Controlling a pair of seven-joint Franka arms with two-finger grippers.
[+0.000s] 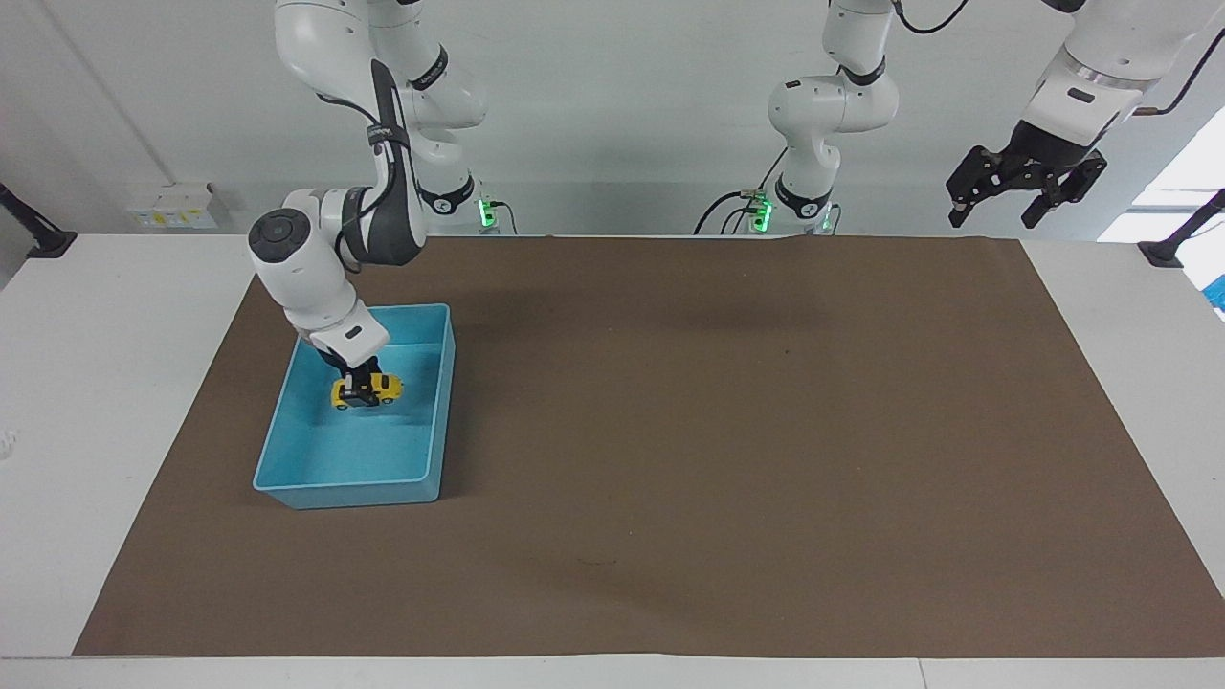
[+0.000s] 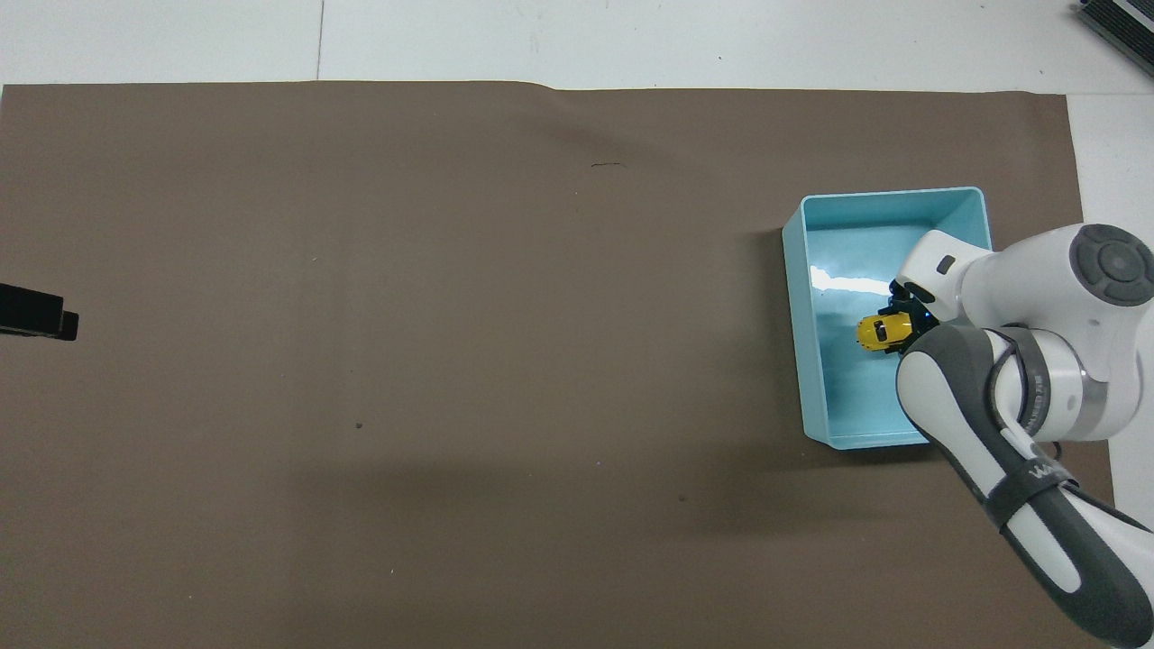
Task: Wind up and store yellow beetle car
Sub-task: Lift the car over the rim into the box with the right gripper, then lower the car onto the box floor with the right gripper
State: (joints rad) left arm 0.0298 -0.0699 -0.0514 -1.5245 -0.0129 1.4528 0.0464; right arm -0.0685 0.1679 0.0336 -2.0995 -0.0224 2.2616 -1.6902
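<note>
I will release the yellow beetle car with my right gripper on the middle of the light-blue bin's bottom (image 2: 877, 330), next to the bright reflection. The car is now held low over that floor.
The yellow beetle car (image 1: 368, 391) is held inside the light-blue bin (image 1: 435, 421), low over its floor; I cannot tell whether it touches. My right gripper (image 1: 361, 382) reaches down into the bin and is shut on the car. In the overhead view the car (image 2: 873, 332) shows in the middle of the bin (image 2: 795, 297), with the right gripper (image 2: 902, 323) partly hidden under its own wrist. My left gripper (image 1: 1026, 191) waits, open and empty, raised above the left arm's end of the table.
A brown mat (image 1: 718, 431) covers most of the white table (image 1: 115, 383). The bin stands toward the right arm's end. Only the tip of the left gripper (image 2: 36, 311) shows at the edge of the overhead view.
</note>
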